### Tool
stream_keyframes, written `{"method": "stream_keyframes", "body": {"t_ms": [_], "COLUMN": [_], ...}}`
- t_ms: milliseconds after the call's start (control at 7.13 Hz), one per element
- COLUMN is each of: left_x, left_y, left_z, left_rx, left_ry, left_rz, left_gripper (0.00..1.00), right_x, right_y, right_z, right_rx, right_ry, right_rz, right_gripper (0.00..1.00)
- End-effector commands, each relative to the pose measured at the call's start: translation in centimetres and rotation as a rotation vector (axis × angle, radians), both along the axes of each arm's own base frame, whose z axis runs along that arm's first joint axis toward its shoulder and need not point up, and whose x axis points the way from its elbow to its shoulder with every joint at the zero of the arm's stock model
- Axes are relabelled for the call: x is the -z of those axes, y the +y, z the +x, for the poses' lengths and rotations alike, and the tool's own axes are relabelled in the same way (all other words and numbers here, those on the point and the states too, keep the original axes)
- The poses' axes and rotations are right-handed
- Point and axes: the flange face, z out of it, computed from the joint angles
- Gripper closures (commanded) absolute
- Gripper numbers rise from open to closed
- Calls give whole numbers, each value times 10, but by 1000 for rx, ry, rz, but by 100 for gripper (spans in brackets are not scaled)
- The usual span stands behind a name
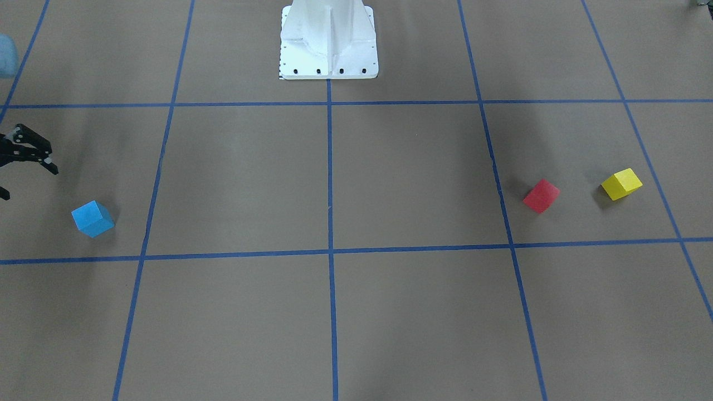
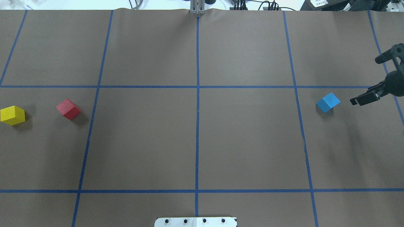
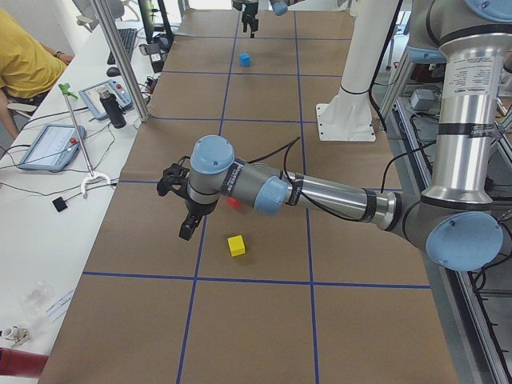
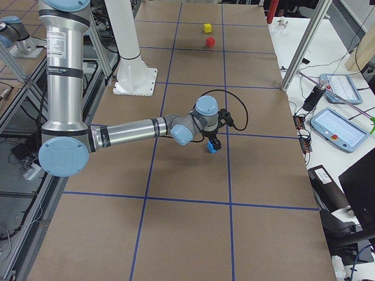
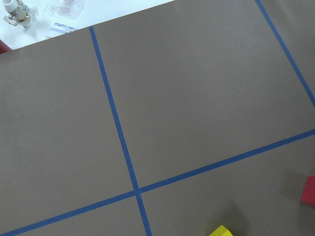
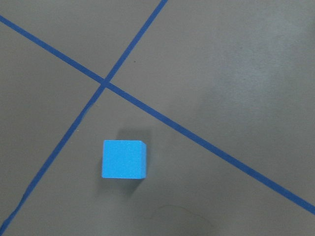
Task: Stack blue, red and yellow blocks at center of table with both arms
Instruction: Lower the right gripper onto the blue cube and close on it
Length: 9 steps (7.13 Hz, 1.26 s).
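Note:
Next, my right gripper needs to go to the blue block's opposite sides [image 1: 93, 218] [image 6: 124, 159] and close there, to carry the blue block toward the table's center.
The blue block [image 2: 328, 102] lies on the table's right side, and it also shows in the right wrist view [image 6: 124, 159]. My right gripper [image 2: 371, 79] hovers just right of it, open and empty. It shows at the left edge of the front view [image 1: 28, 182], up and left of the blue block [image 1: 93, 218]. The red block [image 2: 68, 109] and yellow block [image 2: 12, 115] lie apart at the far left. My left gripper [image 3: 178, 205] hangs over the table near the yellow block [image 3: 236, 246]. It is open.
The robot's white base [image 1: 328, 42] stands at the table's robot-side edge. Blue tape lines [image 2: 197, 104] divide the brown table into squares. An operator [image 3: 24, 60] sits beside tablets and a pole along the far side of the table.

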Motion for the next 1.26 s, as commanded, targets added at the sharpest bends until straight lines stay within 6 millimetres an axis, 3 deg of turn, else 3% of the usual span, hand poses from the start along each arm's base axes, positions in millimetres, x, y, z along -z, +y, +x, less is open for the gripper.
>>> {"method": "stream_keyframes", "body": {"t_ms": [0, 280, 841, 981, 1121], "left_x": [0, 0, 1, 1, 2], "left_y": [0, 0, -1, -1, -1], "left_z": [0, 0, 0, 0, 0], "left_rx": [-1, -1, -1, -1, -1], "left_ry": [0, 0, 0, 0, 0], "left_rz": [0, 2, 3, 3, 12], "left_gripper": [0, 0, 0, 0, 0], "right_x": [-13, -50, -38, -34, -27], "right_y": [-11, -23, -16, -26, -31], "right_z": [-44, -66, -117, -125, -128], "right_rx": [4, 28, 62, 61, 62], "right_ry": [34, 62, 51, 52, 51], "right_rz": [-27, -73, -107, -95, -76], "right_gripper": [1, 1, 1, 22, 80]}}
